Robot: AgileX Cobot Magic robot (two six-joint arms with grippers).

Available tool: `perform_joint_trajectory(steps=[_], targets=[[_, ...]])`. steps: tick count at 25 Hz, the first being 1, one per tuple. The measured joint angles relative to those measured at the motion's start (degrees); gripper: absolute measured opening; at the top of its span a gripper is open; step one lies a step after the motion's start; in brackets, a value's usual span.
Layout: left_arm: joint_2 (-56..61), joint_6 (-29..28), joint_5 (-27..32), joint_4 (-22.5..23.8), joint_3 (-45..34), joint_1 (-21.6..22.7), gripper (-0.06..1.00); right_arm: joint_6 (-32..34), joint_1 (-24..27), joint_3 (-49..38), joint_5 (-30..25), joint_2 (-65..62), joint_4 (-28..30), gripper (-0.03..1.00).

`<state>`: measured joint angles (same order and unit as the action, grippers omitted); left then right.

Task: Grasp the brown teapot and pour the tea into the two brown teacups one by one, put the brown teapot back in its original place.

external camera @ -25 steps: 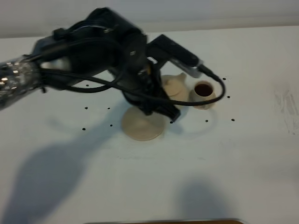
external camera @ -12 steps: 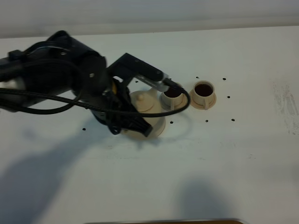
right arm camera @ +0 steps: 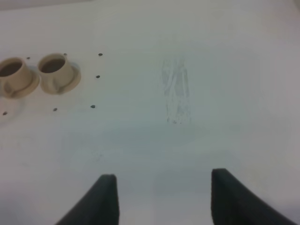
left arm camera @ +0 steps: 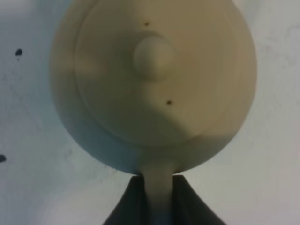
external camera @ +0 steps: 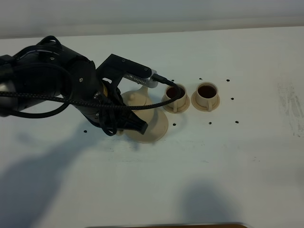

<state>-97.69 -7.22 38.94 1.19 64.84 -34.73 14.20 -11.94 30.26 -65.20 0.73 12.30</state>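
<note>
The brown teapot, now over that saucer, will leave my left gripper on the large round saucer (external camera: 143, 122) beside the teacups.
The beige teapot (left arm camera: 153, 93) is seen from straight above in the left wrist view, upright with its knobbed lid on. My left gripper (left arm camera: 158, 199) is shut on the teapot's loop handle (left arm camera: 158, 180). In the high view the teapot (external camera: 137, 97) is over the large round saucer (external camera: 156, 127), the original place, mostly hidden under my left arm (external camera: 61, 90). I cannot tell whether it rests on the saucer. Two beige teacups (external camera: 175, 97) (external camera: 206, 94) stand on small saucers to its right, both holding dark tea. My right gripper (right arm camera: 161, 197) is open over bare table.
The white table (external camera: 237, 156) carries small black dot marks around the cups and saucer. A faint scuffed patch (right arm camera: 176, 93) lies on the right side. In the right wrist view the two cups (right arm camera: 13, 75) (right arm camera: 55, 70) sit well away from the right gripper.
My left arm has swung left and down from beside the cups, carrying the teapot to a spot over the large saucer. The left cup, hidden before, now shows with tea in it.
</note>
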Motion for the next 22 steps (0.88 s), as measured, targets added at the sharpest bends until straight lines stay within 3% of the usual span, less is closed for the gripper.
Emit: perform_joint_trajectory(steps=[22], targets=[[-8.5,-0.3,-5.7,1.3,0.0,0.0,0.16,0.0,0.0,0.0,0.0,0.0,0.0,0.43]])
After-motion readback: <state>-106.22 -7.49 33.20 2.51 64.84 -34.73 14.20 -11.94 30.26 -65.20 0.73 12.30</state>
